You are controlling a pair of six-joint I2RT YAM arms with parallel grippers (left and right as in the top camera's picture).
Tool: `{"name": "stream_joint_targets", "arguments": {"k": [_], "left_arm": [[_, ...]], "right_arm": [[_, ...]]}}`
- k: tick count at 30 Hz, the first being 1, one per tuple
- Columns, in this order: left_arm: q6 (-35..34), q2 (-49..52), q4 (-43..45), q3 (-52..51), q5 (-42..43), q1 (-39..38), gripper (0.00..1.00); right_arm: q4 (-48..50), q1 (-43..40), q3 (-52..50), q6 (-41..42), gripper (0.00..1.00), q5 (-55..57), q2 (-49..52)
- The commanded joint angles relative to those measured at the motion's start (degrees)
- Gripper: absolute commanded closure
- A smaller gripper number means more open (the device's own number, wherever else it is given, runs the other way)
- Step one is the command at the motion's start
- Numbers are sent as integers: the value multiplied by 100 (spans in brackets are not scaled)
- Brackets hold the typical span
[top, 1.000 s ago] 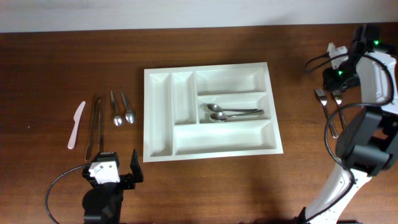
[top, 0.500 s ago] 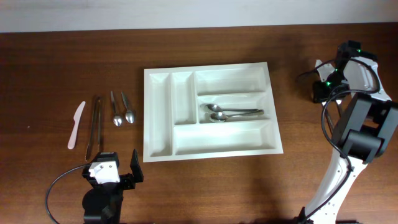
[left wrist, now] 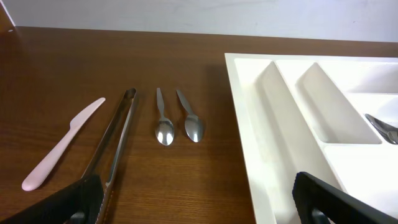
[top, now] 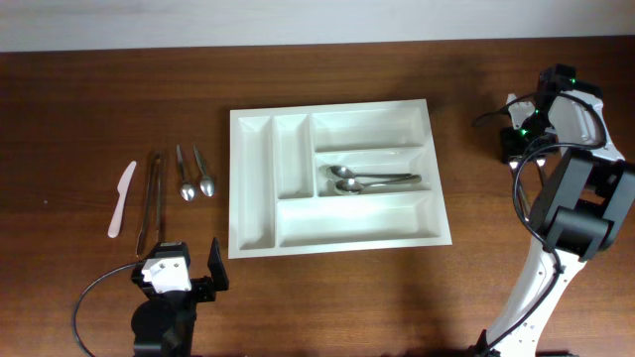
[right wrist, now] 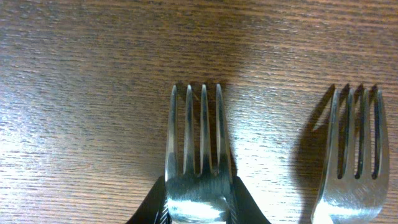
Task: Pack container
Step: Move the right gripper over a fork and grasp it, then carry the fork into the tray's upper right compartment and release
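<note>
Next, my right gripper releases the metal fork in the empty compartment (top: pixel 368 130) that sits behind the spoons in the white container. The fork is still lying on the wood.
The white container (top: pixel 357 220) lies mid-table and holds two spoons (top: pixel 362 180) in its middle long compartment. My right gripper (top: pixel 518 144) is at the far right of the table, hiding the forks in the overhead view. In the right wrist view its jaws (right wrist: pixel 198 199) are shut on the neck of a steel fork (right wrist: pixel 196 149) lying on the wood, and a second fork (right wrist: pixel 354 155) lies just to the right. My left gripper (top: pixel 189 283) is open and empty near the front edge. Its fingers (left wrist: pixel 202 205) spread between the tongs and the container's corner (left wrist: pixel 273 124).
Left of the container lie a pink knife (top: pixel 121 198), metal tongs (top: pixel 151 198) and two small spoons (top: pixel 195 176). They also show in the left wrist view: the knife (left wrist: pixel 62 143), tongs (left wrist: pixel 115 137) and spoons (left wrist: pixel 177 121). The right arm's cable loops near the table's right edge.
My right arm came down over the two forks, which are now covered in the overhead view. It has held still for the last half second. The left arm has not moved.
</note>
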Motion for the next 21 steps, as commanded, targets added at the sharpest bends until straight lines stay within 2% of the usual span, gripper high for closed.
{"name": "stream_joint_targets", "arguments": {"k": [1,9,17,21], "left_arm": [[94,-28,9,-46,61,39,1],[94,-28,9,-46,61,39,1],[94,-28,9,-46,61,39,1],[92,-28,9,-46,61,39,1]], "right_arm": [[13,-37,-17,323,94,-20,146],[-214,79,636,369,96,-535,17],[-909,586,2065,334,96,-955,15],[-1067,988,2688,-302,96,-1558,15]]}}
